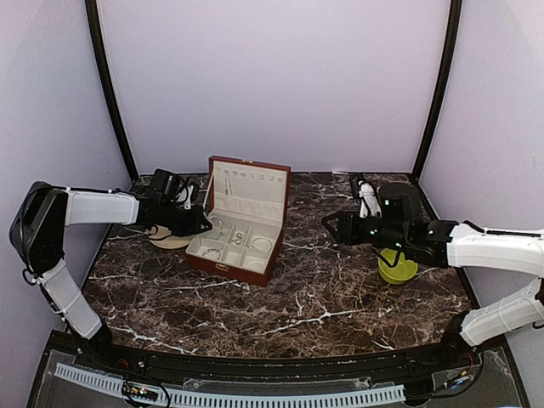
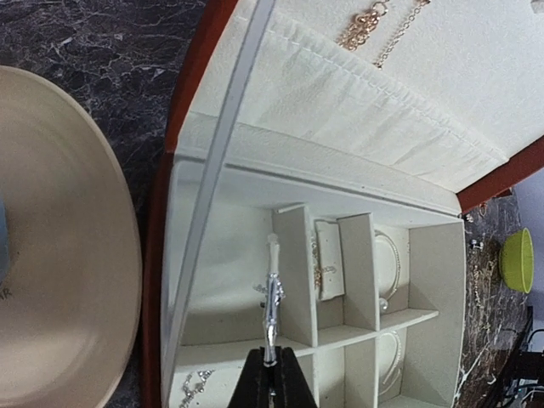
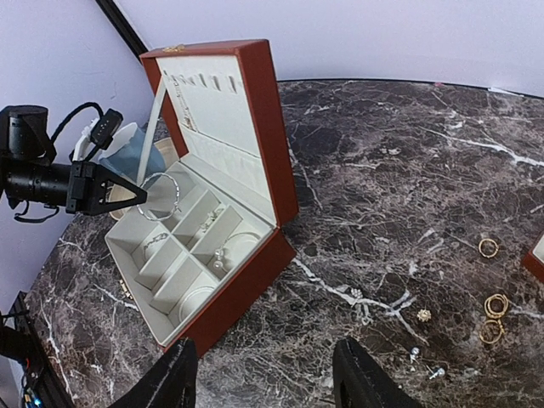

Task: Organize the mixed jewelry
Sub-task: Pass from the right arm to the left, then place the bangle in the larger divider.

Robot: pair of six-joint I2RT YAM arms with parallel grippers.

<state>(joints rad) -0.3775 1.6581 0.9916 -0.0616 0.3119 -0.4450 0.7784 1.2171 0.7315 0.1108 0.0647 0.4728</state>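
The robot's left gripper should set the silvery hoop bracelet down in the box's back compartment (image 1: 218, 231) (image 2: 232, 276) closest to the cream plate.
My left gripper (image 2: 270, 361) is shut on a thin silvery hoop bracelet (image 2: 272, 306), seen edge-on, and holds it over the back left compartment of the open reddish-brown box (image 2: 183, 127). In the right wrist view the hoop (image 3: 161, 197) hangs from the left gripper (image 3: 127, 197) above the box (image 3: 246, 276). Other compartments hold a chain (image 2: 194, 387) and a pearl-ended bracelet (image 3: 223, 251). Loose rings (image 3: 495, 304) and studs (image 3: 422, 314) lie on the marble. My right gripper (image 3: 268, 378) is open and empty, above the table to the right of the box.
A cream plate (image 1: 170, 238) with a blue mug (image 3: 127, 149) sits left of the box (image 1: 238, 221). A green bowl (image 1: 397, 268) stands under my right arm. The box lid stands upright at the back, with necklaces (image 2: 365, 25) hung inside.
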